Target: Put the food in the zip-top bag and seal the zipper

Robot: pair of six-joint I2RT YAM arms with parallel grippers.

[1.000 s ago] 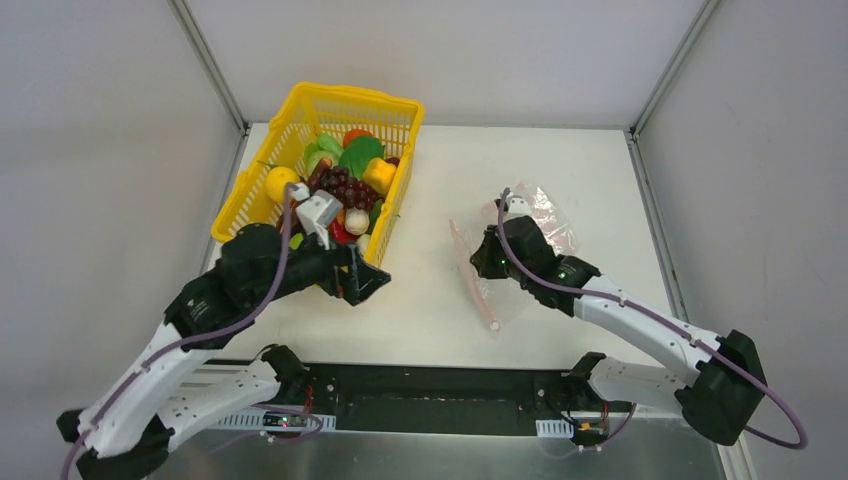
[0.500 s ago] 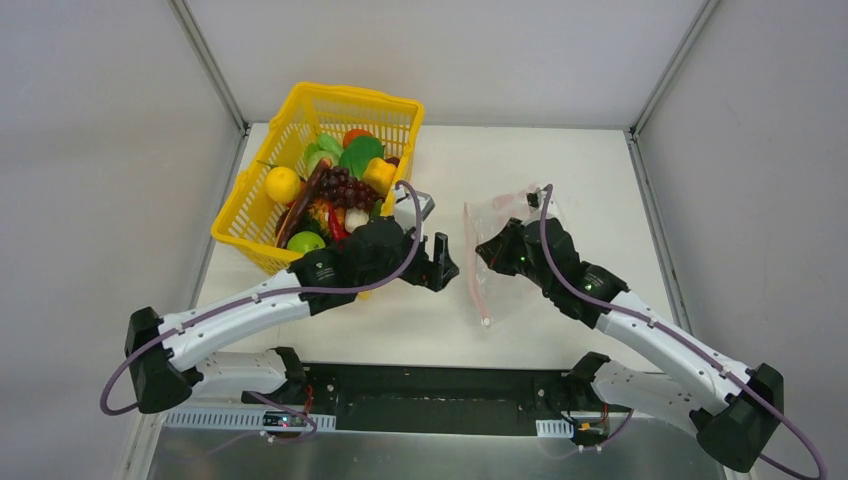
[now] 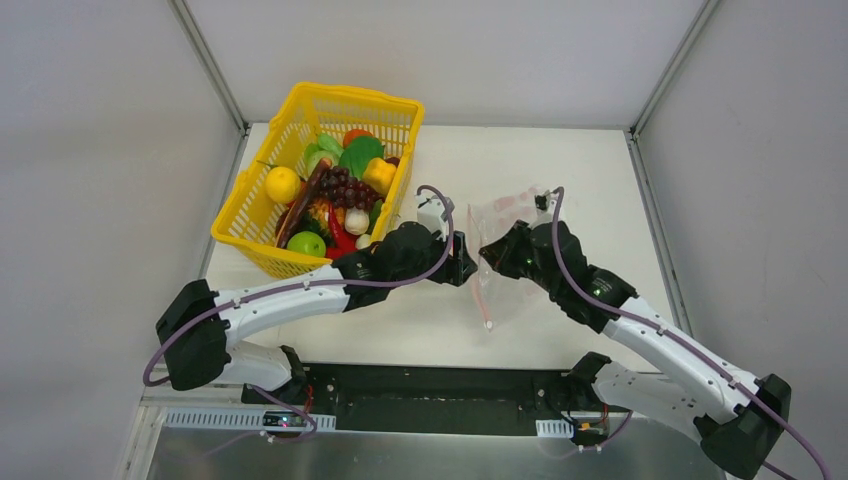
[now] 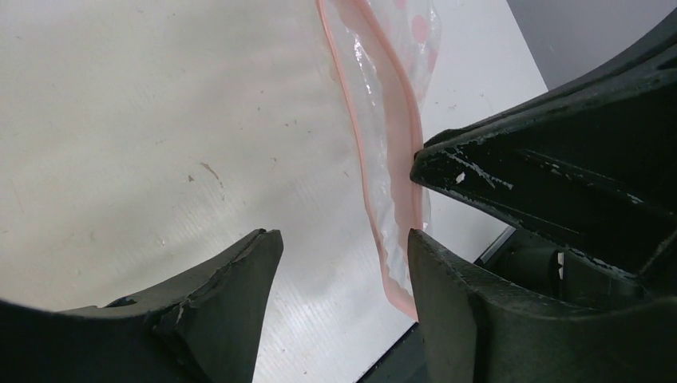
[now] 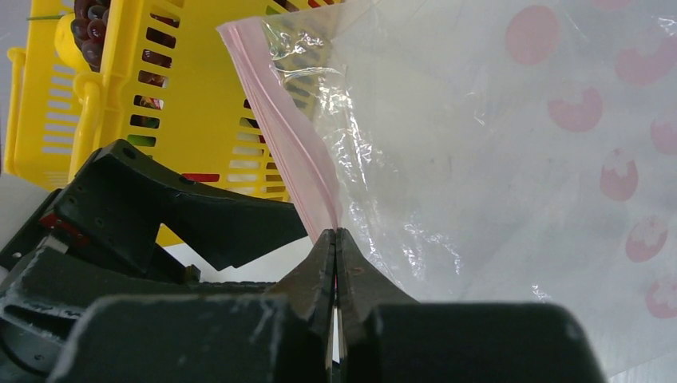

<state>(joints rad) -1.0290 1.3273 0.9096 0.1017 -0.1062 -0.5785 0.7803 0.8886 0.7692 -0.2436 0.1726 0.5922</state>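
The two sides of the zip-top bag are already apart at the zipper and my right gripper holds one (image 5: 322, 174) of them, so my left gripper needs to close on the other one next.
The zip-top bag (image 3: 510, 212) (image 5: 495, 159) is clear with pink dots, and its mouth edge is lifted off the table. My right gripper (image 3: 490, 252) (image 5: 335, 239) is shut on the pink zipper (image 5: 291, 136) at that edge. The rest of the zipper (image 3: 481, 295) (image 4: 391, 159) hangs down toward the table. My left gripper (image 3: 467, 263) (image 4: 343, 251) is open right beside the strip, which runs along the tip of its right finger (image 4: 447, 271) without being clamped. The food (image 3: 340, 185), including grapes, a lemon (image 3: 282, 184) and a green apple (image 3: 305, 243), lies in the basket.
The yellow mesh basket (image 3: 395, 110) (image 5: 199, 104) stands at the back left, just behind the left arm. Grey walls enclose the white table (image 3: 600, 170) on three sides. The two grippers are nearly touching at the table's middle.
My left arm swung from the basket rightward to the bag's mouth, its jaws narrowing. My right gripper kept its hold and raised the zipper edge slightly toward the left arm.
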